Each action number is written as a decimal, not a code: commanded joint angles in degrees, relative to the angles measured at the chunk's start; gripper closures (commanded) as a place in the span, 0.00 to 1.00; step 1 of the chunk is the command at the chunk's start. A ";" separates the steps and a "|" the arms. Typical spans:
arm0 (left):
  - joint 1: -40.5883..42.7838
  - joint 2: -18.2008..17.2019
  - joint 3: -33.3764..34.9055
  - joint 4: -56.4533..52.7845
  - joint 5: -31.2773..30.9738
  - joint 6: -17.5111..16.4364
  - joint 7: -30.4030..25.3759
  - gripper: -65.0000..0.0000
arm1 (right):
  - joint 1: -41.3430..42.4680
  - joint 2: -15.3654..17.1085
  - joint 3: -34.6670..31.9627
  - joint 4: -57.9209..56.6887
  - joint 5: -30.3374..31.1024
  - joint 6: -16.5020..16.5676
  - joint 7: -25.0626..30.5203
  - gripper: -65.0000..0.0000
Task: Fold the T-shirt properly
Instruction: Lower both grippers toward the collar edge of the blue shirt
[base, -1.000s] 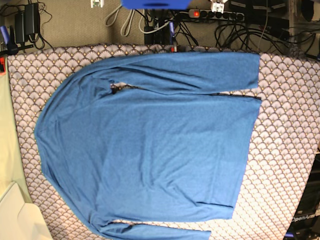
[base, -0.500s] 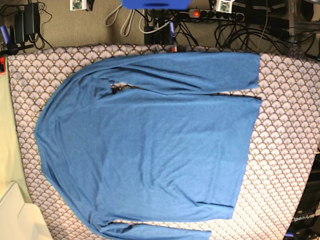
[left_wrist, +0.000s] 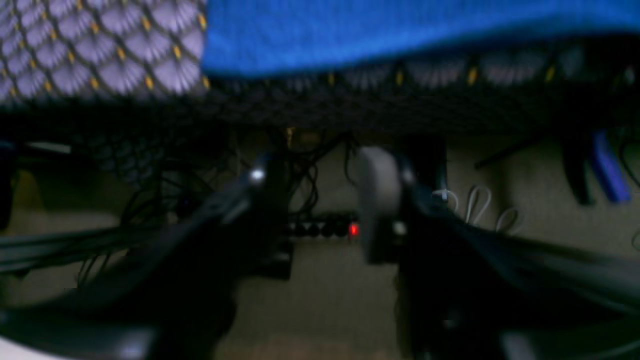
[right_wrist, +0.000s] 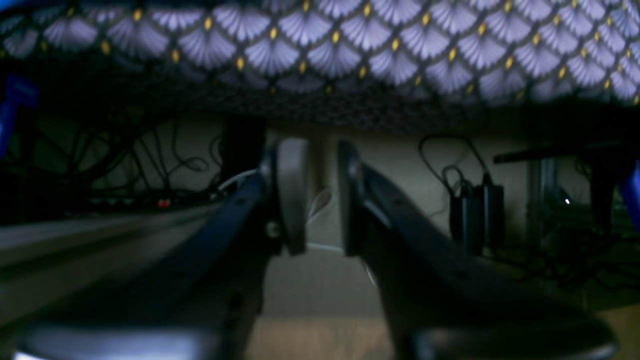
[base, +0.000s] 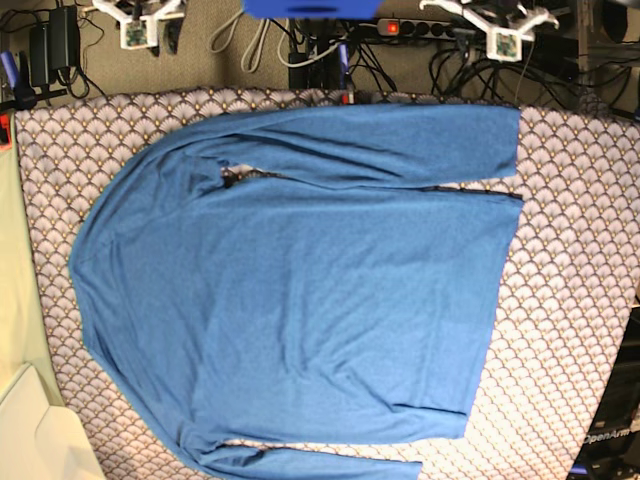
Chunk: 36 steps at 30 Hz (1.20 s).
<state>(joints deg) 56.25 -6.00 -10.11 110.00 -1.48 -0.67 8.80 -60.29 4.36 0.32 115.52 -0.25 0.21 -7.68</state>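
Note:
I should close my left gripper on the outer cuff corner (base: 514, 112) (left_wrist: 211, 67) of the T-shirt's near sleeve, the corner closest to the table's near edge.
The T-shirt (base: 300, 290) is plain medium blue with long sleeves and lies flat on the scallop-patterned cloth (base: 570, 300), neck to the left, hem to the right. One sleeve lies along the far edge and one along the near edge. My left gripper (base: 500, 32) is beyond the table's far edge at the top right, its jaws apart and empty in the left wrist view (left_wrist: 320, 200), with the shirt's edge (left_wrist: 400, 30) above it. My right gripper (base: 138, 28) is at the top left, jaws slightly apart and empty in the right wrist view (right_wrist: 320, 195).
Behind the table's far edge lie a power strip with a red light (base: 420, 28), tangled cables (base: 250, 45) and black adapters (base: 55, 40). A cream surface (base: 20, 300) borders the left side, with a white box (base: 40, 440) at the bottom left.
Both grippers have come further into the base view at the top edge, toward the table's far edge. The shirt has not moved.

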 joint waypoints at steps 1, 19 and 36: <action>1.03 -0.29 -0.84 1.43 -1.82 0.01 -1.02 0.55 | -0.50 0.87 0.17 0.91 -0.14 0.10 1.13 0.73; -10.05 -4.95 -8.13 -2.17 -20.02 -0.17 -0.49 0.54 | 9.26 2.45 -0.36 0.74 -0.14 0.19 0.52 0.70; -16.47 -4.86 -8.22 -11.84 -20.46 -0.17 -0.58 0.54 | 13.04 2.45 -0.36 0.74 -0.14 0.19 -4.23 0.70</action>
<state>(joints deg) 39.48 -10.46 -17.98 97.36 -21.74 -0.62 9.67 -46.72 6.63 -0.16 115.39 -0.23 0.23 -12.97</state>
